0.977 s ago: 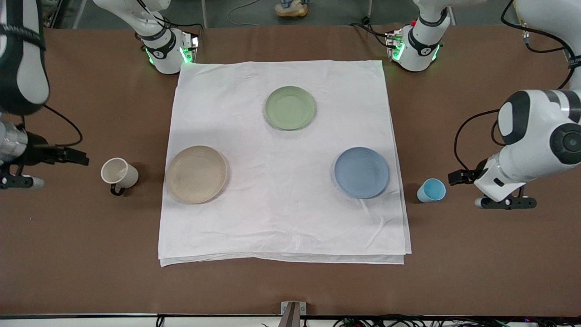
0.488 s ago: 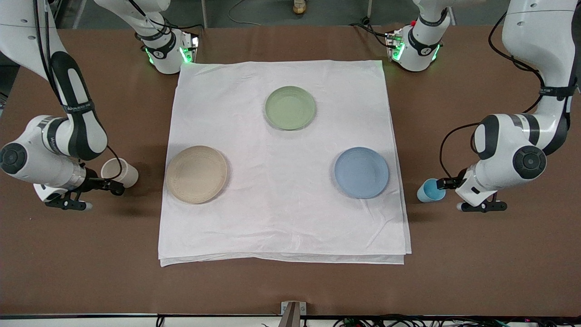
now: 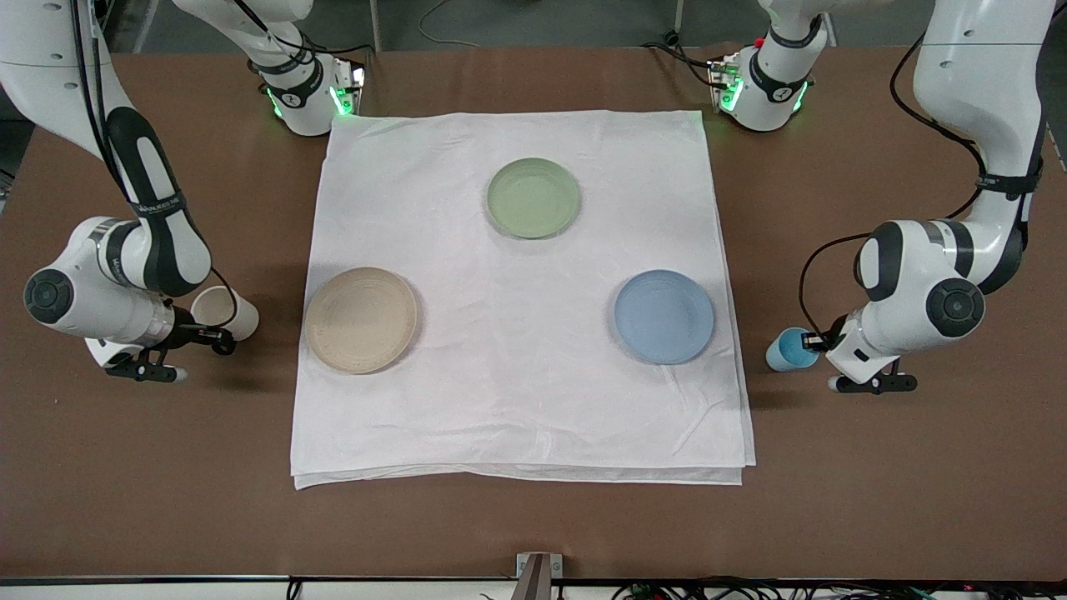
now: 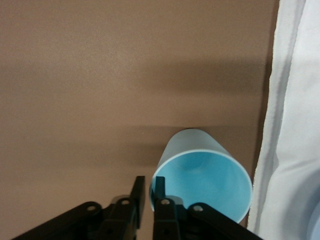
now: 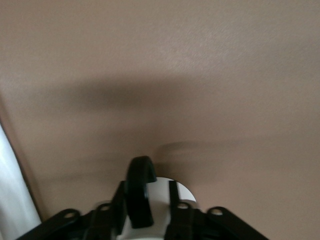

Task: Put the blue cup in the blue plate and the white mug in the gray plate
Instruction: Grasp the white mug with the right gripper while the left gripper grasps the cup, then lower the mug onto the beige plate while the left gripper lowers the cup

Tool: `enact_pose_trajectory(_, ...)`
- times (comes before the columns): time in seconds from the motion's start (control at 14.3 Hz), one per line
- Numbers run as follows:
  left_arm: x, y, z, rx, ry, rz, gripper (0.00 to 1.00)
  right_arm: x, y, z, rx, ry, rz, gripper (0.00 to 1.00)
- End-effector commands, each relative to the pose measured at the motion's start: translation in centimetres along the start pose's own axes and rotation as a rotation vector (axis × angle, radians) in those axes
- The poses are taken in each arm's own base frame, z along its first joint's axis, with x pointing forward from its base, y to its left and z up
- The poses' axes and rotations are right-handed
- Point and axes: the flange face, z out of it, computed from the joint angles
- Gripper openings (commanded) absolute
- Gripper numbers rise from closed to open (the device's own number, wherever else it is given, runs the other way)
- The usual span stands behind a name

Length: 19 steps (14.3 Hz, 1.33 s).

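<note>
Next, I release the blue cup upright from my left gripper on the middle of the blue plate [image 3: 663,319] on the cloth.
The blue cup [image 3: 787,349] stands upright on the brown table beside the cloth, at the left arm's end. My left gripper [image 3: 814,341] is shut on its rim: in the left wrist view the gripper [image 4: 150,194] has one finger inside the blue cup [image 4: 205,175] and one outside. The white mug [image 3: 225,309] stands at the right arm's end. My right gripper [image 3: 218,337] is open, its fingers either side of the mug's black handle [image 5: 139,192] in the right wrist view [image 5: 146,198]. The blue plate [image 3: 664,316] and the beige plate [image 3: 360,319] lie bare on the cloth.
A white cloth [image 3: 525,400] covers the table's middle. A pale green plate [image 3: 533,197] lies on it, farther from the camera than the other two plates. Both arm bases stand at the table's edge farthest from the camera.
Both arms came down and in from the table's ends. The left gripper reached the blue cup's rim; the right gripper reached the mug's handle. The mug shifted slightly.
</note>
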Motion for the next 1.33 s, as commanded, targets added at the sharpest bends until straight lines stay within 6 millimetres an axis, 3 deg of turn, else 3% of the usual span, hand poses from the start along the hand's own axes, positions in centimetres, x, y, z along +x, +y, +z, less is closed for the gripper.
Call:
enact_pose_trajectory(0.0,0.2,1.0,-2.2,-0.021,0.037,0.009,0.0,-0.1,-2.9,-4.5,0.02,-0.053,0.046,0.0)
enact_pose_trajectory(0.14,-0.3,2.9,-5.7,-0.035,0.076,0.033,0.0,-0.8,-7.9,-9.1,0.031,-0.081,0.104,0.0)
enact_pose_trajectory(0.28,-1.6,4.5,-8.7,-0.036,0.054,0.015,0.0,-2.8,-13.7,-10.2,0.08,-0.087,0.165,0.0)
enact_pose_trajectory(0.42,-3.2,8.6,-9.6,-0.049,0.036,0.024,0.0,-4.9,-19.6,-8.9,0.079,-0.066,0.223,0.0)
enact_pose_trajectory(0.49,-4.3,10.5,-8.7,-0.051,0.015,0.006,0.0,-5.9,-21.7,-7.6,0.075,-0.046,0.23,0.0)
enact_pose_trajectory(0.56,-4.8,12.4,-8.4,-0.057,0.006,-0.016,0.0,-6.7,-23.1,-6.2,0.074,-0.022,0.216,0.0)
enact_pose_trajectory(0.77,-6.1,17.9,-6.0,-0.082,0.005,-0.061,0.0,-7.4,-24.1,-2.6,0.078,0.039,0.197,0.0)
enact_pose_trajectory(0.84,-6.7,19.2,-4.7,-0.081,0.002,-0.072,0.0,-7.2,-24.1,-1.5,0.071,0.037,0.198,0.07)
enact_pose_trajectory(0.91,-7.4,20.5,-3.4,-0.081,-0.001,-0.088,0.0,-6.9,-24.0,-0.9,0.066,0.038,0.196,0.29)
enact_pose_trajectory(0.98,-7.8,21.4,-2.2,-0.085,-0.003,-0.119,0.0,-6.5,-24.0,-0.9,0.064,0.04,0.195,0.58)
enact_pose_trajectory(1.05,-8.0,22.1,-1.5,-0.086,0.0,-0.129,0.01,-6.1,-23.9,-1.6,0.069,0.047,0.199,1.0)
enact_pose_trajectory(1.12,-7.9,22.2,-1.1,-0.087,-0.005,-0.136,0.08,-5.7,-23.8,-2.3,0.072,0.049,0.197,1.0)
enact_pose_trajectory(1.26,-7.7,22.0,-1.9,-0.088,0.011,-0.134,0.76,-5.4,-24.1,-5.9,0.074,0.022,0.195,1.0)
